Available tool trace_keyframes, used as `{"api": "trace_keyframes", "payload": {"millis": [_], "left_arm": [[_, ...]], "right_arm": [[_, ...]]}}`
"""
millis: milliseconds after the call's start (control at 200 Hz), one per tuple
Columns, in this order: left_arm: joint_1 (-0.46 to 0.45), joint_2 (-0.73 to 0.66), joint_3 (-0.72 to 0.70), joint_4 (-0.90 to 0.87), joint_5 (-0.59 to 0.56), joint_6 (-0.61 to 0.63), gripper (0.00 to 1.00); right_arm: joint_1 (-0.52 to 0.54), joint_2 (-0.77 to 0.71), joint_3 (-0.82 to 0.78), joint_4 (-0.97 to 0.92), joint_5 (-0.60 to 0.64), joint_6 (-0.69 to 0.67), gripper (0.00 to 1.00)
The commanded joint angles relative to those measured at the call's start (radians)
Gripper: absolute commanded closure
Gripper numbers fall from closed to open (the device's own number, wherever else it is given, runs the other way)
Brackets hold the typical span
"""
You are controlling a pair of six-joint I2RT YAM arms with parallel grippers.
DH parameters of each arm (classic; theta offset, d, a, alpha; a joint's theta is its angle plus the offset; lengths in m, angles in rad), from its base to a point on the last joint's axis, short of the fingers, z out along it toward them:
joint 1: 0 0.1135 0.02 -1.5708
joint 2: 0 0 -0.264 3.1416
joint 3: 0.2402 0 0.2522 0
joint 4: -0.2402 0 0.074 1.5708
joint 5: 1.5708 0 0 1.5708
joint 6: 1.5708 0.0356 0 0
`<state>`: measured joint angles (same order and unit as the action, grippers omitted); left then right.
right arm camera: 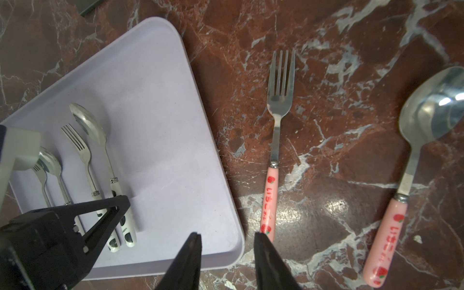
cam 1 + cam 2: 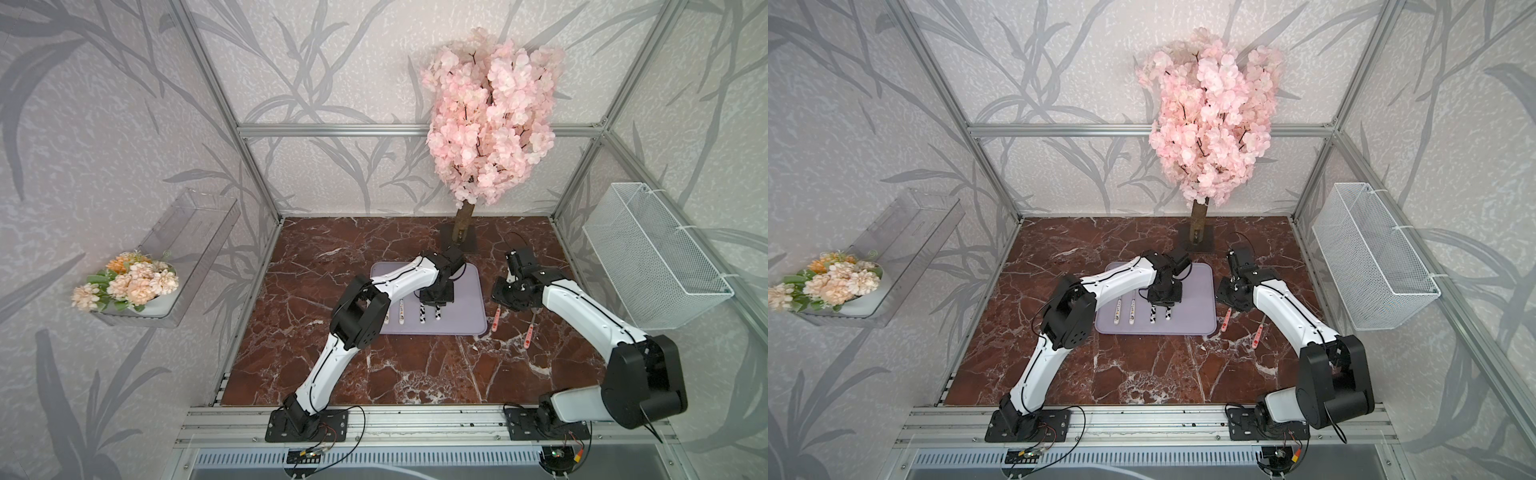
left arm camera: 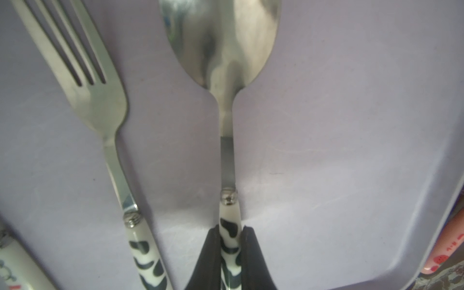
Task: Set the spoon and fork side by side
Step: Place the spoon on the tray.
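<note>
The cow-pattern spoon will go down from my left gripper on the lilac tray point(image 2: 436, 304) point(image 3: 220, 194), next to the cow-pattern fork.
A spoon point(image 3: 221, 50) with a black-and-white cow-pattern handle lies on the lilac tray point(image 3: 351, 125). My left gripper point(image 3: 229, 231) is shut on that handle, one dark finger point(image 3: 211, 251) on each side. The matching cow-pattern fork point(image 3: 95, 100) lies just beside it, nearly parallel, tines the same way. In both top views the two handles point(image 2: 437, 313) point(image 2: 1153, 314) stick out from under the left gripper point(image 2: 436, 301). My right gripper point(image 1: 227, 237) is open and holds nothing. It hovers over the marble table just right of the tray, near the pink-handled fork.
A second spoon point(image 1: 51, 163) and fork point(image 1: 40, 173) with white handles lie further left on the tray. A pink strawberry-handled fork point(image 1: 277, 125) and spoon point(image 1: 414, 150) lie on the marble table right of the tray. A blossom tree point(image 2: 461, 232) stands behind.
</note>
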<state>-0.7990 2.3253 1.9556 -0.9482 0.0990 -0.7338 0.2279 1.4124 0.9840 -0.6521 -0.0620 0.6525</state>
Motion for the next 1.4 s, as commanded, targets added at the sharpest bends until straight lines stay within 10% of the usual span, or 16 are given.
{"api": "trace_keyframes", "payload": {"millis": [0, 545, 1395], "left_arm": [[0.0, 0.021, 0.012, -0.045, -0.033, -0.02, 1.0], [0.0, 0.037, -0.015, -0.041, -0.002, -0.044, 1.0], [0.001, 0.008, -0.09, 0.022, 0.074, -0.061, 0.66]], "right_arm": [[-0.005, -0.016, -0.011, 0.004, -0.006, -0.011, 0.61], [-0.006, -0.018, -0.016, 0.014, -0.015, -0.011, 0.61], [-0.007, -0.03, -0.015, 0.012, -0.013, -0.013, 0.58]]}}
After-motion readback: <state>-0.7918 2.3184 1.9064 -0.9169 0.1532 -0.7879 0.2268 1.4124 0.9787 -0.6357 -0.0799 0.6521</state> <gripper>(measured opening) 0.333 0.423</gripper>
